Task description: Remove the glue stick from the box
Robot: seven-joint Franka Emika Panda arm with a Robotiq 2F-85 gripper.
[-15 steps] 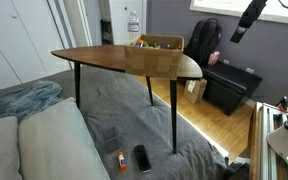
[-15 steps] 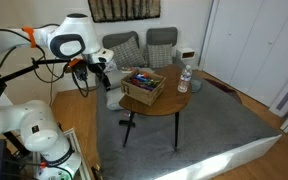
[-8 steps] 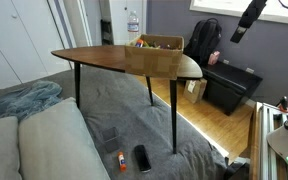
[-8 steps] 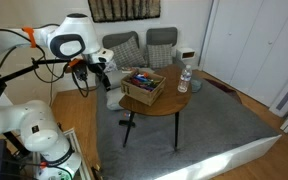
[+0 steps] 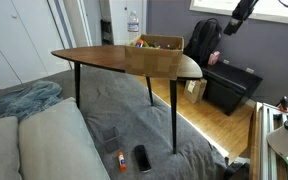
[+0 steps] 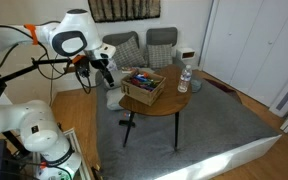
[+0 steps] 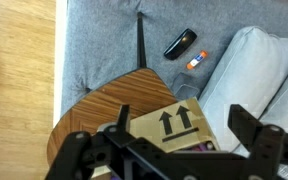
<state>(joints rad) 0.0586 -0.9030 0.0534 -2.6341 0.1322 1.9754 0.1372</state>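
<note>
Next, I need to use my gripper to grab the orange end of the glue stick in the cardboard box's corner [image 5: 138, 43] nearest the water bottle.
The small tan cardboard box [image 5: 156, 44] stands on the wooden table [image 5: 104, 60], near its edge. It also shows in an exterior view [image 6: 144, 86] with several coloured items inside. I cannot pick out the glue stick among them. My gripper [image 6: 106, 69] hangs in the air beside the table, apart from the box, and shows at the top right in an exterior view [image 5: 241, 12]. In the wrist view the open, empty gripper [image 7: 181, 113] frames the box [image 7: 174, 124], whose wall bears two black arrows.
A water bottle [image 6: 184, 79] stands on the table by the box. A black case [image 5: 230, 86] sits on the wood floor. A black object [image 7: 180, 43] and a small orange-and-white stick [image 7: 196, 61] lie on the grey carpet. Cushions [image 7: 256, 70] lie beside the table.
The gripper has moved a little: higher in one exterior view, slightly nearer the box in the other. The box and table have not moved.
</note>
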